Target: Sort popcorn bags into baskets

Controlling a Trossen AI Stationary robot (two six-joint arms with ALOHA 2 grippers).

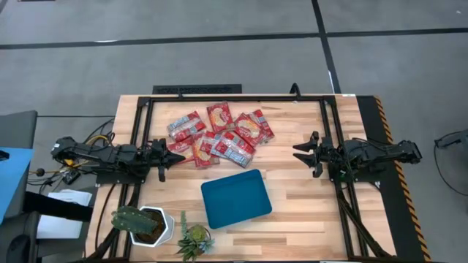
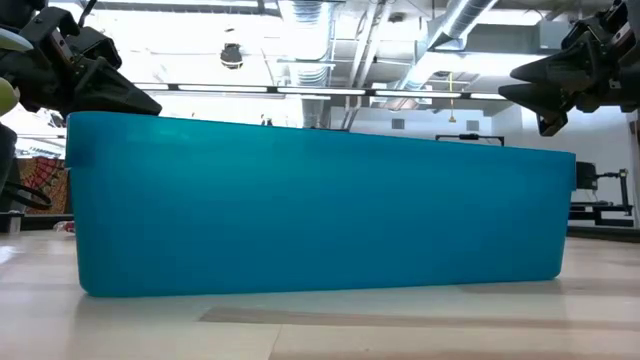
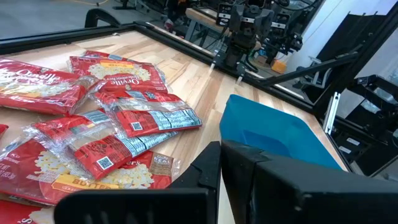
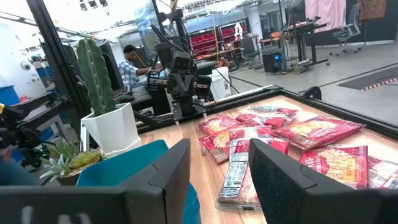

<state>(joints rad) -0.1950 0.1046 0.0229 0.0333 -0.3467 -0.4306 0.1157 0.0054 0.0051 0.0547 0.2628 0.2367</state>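
Next, I close my left gripper on the clear middle of the popcorn bag [image 1: 188, 127] at the far corner of the pile on my left gripper's side.
Several red popcorn bags [image 1: 219, 135] lie in an overlapping pile on the wooden table's far middle; they also show in the left wrist view [image 3: 118, 134] and the right wrist view [image 4: 280, 140]. The teal basket [image 1: 235, 199] rests flat on the table nearer the front and fills the low view [image 2: 320, 205]. My left gripper [image 1: 178, 156] hovers shut at the pile's left edge, pointing level, its fingers closed together [image 3: 221, 152]. My right gripper [image 1: 296, 152] hovers open to the right of the pile, with nothing between its fingers [image 4: 219, 152]. Both hang above the table [image 2: 130, 100] [image 2: 525, 80].
A white pot with a cactus [image 1: 142, 225] and a small succulent [image 1: 194, 239] stand at the near left corner. A black frame rail [image 1: 234, 97] runs along the table's far side and down both sides. A person [image 4: 129, 62] sits in the room beyond the table.
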